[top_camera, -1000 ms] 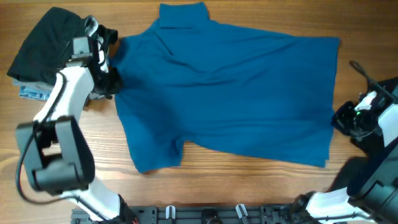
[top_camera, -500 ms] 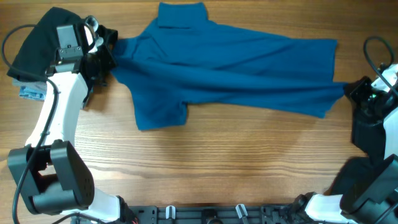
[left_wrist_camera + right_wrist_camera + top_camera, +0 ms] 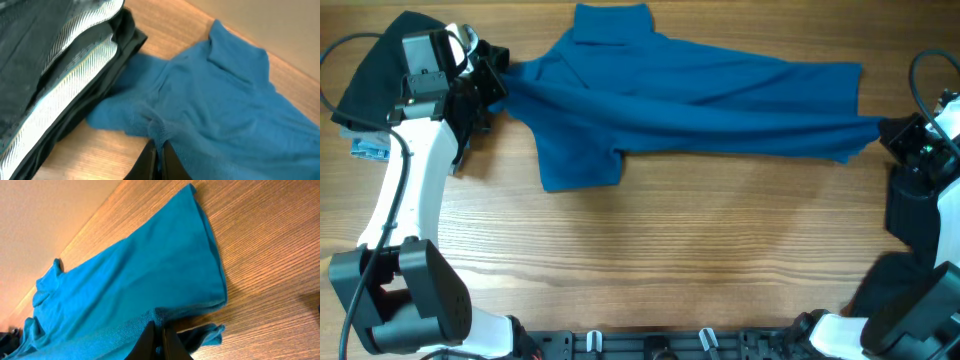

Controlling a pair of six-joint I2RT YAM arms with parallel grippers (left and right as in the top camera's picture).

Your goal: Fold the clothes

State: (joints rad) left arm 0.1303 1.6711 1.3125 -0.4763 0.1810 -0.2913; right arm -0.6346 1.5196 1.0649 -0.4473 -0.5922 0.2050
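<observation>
Next, my left gripper lets go of the royal-blue shirt's edge on the table (image 3: 556, 72) (image 3: 187, 87) between the dark pile and the collar. The shirt is stretched across the table's far half.
The clothes here are chiefly a royal-blue shirt (image 3: 690, 95) stretched across the far half of the wooden table, one sleeve (image 3: 610, 22) at the top and the other hanging toward the front. My left gripper (image 3: 500, 82) is shut on the shirt's left edge (image 3: 159, 131). My right gripper (image 3: 888, 130) is shut on the middle of the shirt's hem at the far right. The fabric is pulled into long folds between the two grips.
A pile of dark and striped white-grey garments (image 3: 382, 68) lies at the far left, close beside the left arm; in the left wrist view this pile (image 3: 55, 65) touches the shirt's edge. Bare wooden table (image 3: 680, 260) fills the front half.
Both grippers have pulled apart and toward the back. The shirt's front edge has lifted and gathered into a narrower, taut band; the sleeve has slid back with it.
</observation>
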